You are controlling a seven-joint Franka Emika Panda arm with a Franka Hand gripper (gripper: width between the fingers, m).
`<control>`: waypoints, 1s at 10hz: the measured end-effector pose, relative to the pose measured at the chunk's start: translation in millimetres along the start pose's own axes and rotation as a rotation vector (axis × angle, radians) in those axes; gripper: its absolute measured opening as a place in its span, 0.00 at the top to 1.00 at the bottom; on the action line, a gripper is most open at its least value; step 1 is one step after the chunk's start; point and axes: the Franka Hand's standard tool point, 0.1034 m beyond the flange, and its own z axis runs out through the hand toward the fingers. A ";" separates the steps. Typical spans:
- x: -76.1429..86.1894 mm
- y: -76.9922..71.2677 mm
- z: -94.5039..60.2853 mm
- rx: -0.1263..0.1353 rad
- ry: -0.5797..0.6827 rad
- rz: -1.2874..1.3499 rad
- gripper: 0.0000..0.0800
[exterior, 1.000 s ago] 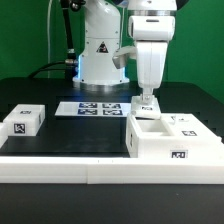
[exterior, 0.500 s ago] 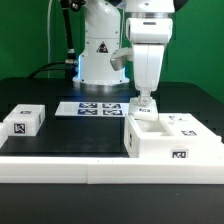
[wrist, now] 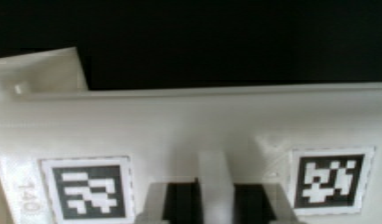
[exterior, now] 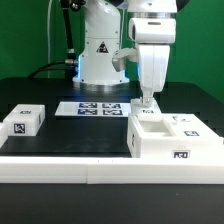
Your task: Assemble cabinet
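Next, I let go of the white cabinet door with my gripper in the cabinet box's open space [exterior: 157, 128], beside the flat tagged panel.
The cabinet box [exterior: 160, 148], large, white and tagged, stands at the exterior view's right, by the front bar. My gripper [exterior: 148, 103] reaches straight down at its far left, holding a white cabinet door. In the wrist view the white cabinet door fills the picture's lower part, with two tags [wrist: 90, 190] on it. My gripper [wrist: 214, 195] has its dark fingers [wrist: 174, 203] closed on the door's thin white ridge between them. A flat tagged panel [exterior: 188, 124] lies on the box's right part. A small white tagged block [exterior: 22, 122] sits at the exterior view's left.
The marker board [exterior: 95, 108] lies flat at the back centre, before the robot's base [exterior: 100, 55]. A long white border bar [exterior: 90, 170] runs along the table's front. Black table surface [exterior: 80, 130] lies between the block and the box.
My gripper and the cabinet door in its grip shifted slightly to the exterior view's left, then back to the right. The small block has not moved.
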 end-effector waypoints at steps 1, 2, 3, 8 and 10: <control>0.6 3.0 0.1 -0.003 0.002 0.000 0.91; 1.0 5.6 0.3 -0.005 0.003 -0.004 0.91; 1.3 7.5 0.1 -0.007 0.004 -0.007 0.91; 0.8 16.4 0.7 -0.014 0.009 -0.027 0.91; 1.9 36.1 0.0 -0.016 0.011 -0.034 0.91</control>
